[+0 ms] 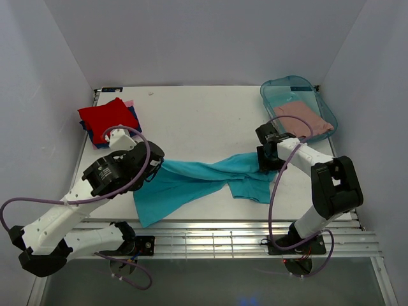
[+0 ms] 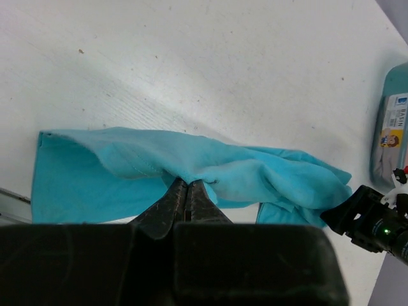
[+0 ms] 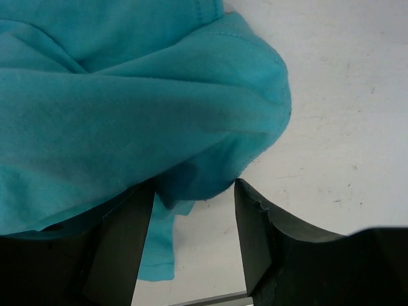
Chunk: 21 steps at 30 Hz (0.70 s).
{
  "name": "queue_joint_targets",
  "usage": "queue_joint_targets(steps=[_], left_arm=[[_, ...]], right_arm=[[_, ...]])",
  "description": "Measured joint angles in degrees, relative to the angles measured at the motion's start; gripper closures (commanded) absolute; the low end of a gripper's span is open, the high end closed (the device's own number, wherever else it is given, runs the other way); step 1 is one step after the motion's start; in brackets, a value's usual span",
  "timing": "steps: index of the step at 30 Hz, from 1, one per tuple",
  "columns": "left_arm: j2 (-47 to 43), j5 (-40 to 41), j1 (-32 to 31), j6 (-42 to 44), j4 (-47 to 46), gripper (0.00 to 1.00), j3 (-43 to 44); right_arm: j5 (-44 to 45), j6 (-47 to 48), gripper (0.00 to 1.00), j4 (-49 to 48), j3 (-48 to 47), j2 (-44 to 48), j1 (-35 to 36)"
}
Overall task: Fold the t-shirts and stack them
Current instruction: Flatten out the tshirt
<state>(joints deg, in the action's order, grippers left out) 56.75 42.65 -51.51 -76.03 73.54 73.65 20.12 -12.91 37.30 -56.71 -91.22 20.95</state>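
Note:
The teal t-shirt's end at my right gripper is bunched up, so my right gripper needs to spread that end open and take its far corner (image 1: 254, 155) before it lifts.
The large teal t-shirt (image 1: 191, 182) lies bunched across the middle of the table. My left gripper (image 1: 155, 167) is shut on its left edge; in the left wrist view the fingertips (image 2: 187, 185) pinch a fold of the teal cloth (image 2: 255, 175). My right gripper (image 1: 266, 160) is open at the shirt's right end; in the right wrist view (image 3: 194, 191) a fold of teal cloth (image 3: 127, 108) hangs between the spread fingers. A folded red t-shirt (image 1: 107, 118) tops a stack with dark blue and pink edges at the back left. A dusty-pink shirt (image 1: 305, 118) lies in the tub.
The translucent teal plastic tub (image 1: 280, 86) stands at the back right; it also shows at the right edge of the left wrist view (image 2: 392, 121). White walls close in the table on three sides. A slatted metal rail (image 1: 223, 239) runs along the near edge.

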Motion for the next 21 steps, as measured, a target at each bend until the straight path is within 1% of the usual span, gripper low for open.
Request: queue_joint_targets(steps=[2,4,5,6,11,14,17,21], left_arm=[[1.1,-0.1,0.0,-0.3,0.2,0.94,-0.4],[1.4,-0.2,0.0,-0.7,0.3,0.94,-1.4],[1.3,-0.3,0.0,-0.9,0.5,0.94,-2.1],[1.2,-0.3,0.0,-1.0,0.7,0.94,-2.5],[-0.1,-0.4,0.0,-1.4,1.5,0.92,-3.2],[-0.5,-0.1,0.0,-1.4,1.9,0.92,-3.2],[-0.2,0.4,0.0,-1.4,3.0,0.92,-2.4],[0.0,2.2,0.0,-1.4,3.3,0.92,1.4]], right_arm=[[-1.1,-0.3,0.45,-0.1,-0.1,-0.8,0.0],[-2.6,-0.3,0.61,-0.2,-0.1,-0.8,0.0],[-3.5,-0.3,0.70,-0.5,-0.1,-0.5,0.0],[-4.1,-0.5,0.91,-0.9,-0.1,-0.3,0.0],[-6.2,-0.4,0.92,-1.0,-0.1,1.4,0.0],[-6.2,-0.3,0.92,2.3,-1.9,3.7,0.1],[-5.3,0.2,0.92,8.3,-10.8,6.0,0.1],[-3.6,1.8,0.92,14.3,-30.8,7.8,0.2]])
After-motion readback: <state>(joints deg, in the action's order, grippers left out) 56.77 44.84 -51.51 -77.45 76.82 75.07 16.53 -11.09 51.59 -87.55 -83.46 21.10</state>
